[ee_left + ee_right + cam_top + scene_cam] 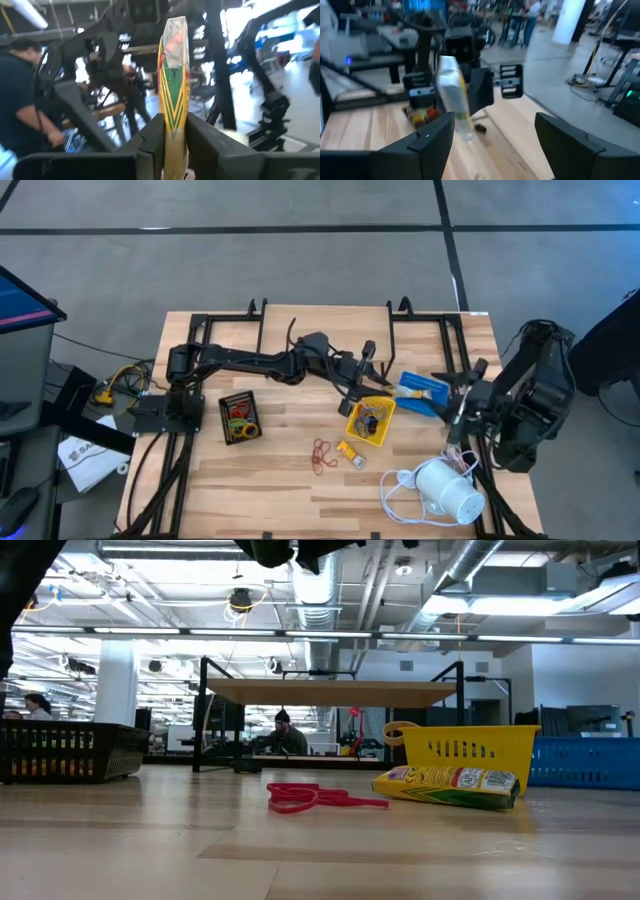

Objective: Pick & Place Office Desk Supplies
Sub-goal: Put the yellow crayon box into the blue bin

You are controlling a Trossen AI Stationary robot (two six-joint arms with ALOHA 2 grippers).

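Note:
I need to close my right gripper on the loose end (413, 392) of the yellow-and-green box, because my left gripper holds its other end.
My left gripper (173, 140) is shut on a small yellow-and-green box (173, 70), high above the table near the yellow tray (370, 422); the right wrist view shows the same box (454, 97) in the air. My right gripper (495, 145) stands open and holds nothing, at the table's right side by the blue tray (424, 390), facing the left gripper. A second yellow box (450, 785) lies on the table against the yellow tray's wall (470, 748). Red rubber bands (310, 797) lie flat on the wood beside it. My left gripper pinches the box's narrow lower end (173, 127) between its two fingers (150, 145). The rest of the box juts up from the fingertips, across the way they point. The gripper points about level, and the box is lifted clear of the table.
A black mesh tray (238, 417) with coloured bands stands at the left. A white cylindrical device (448, 490) with its cord lies at the near right corner. A dark frame (300, 330) runs along the table's far edge. People show in the room beyond.

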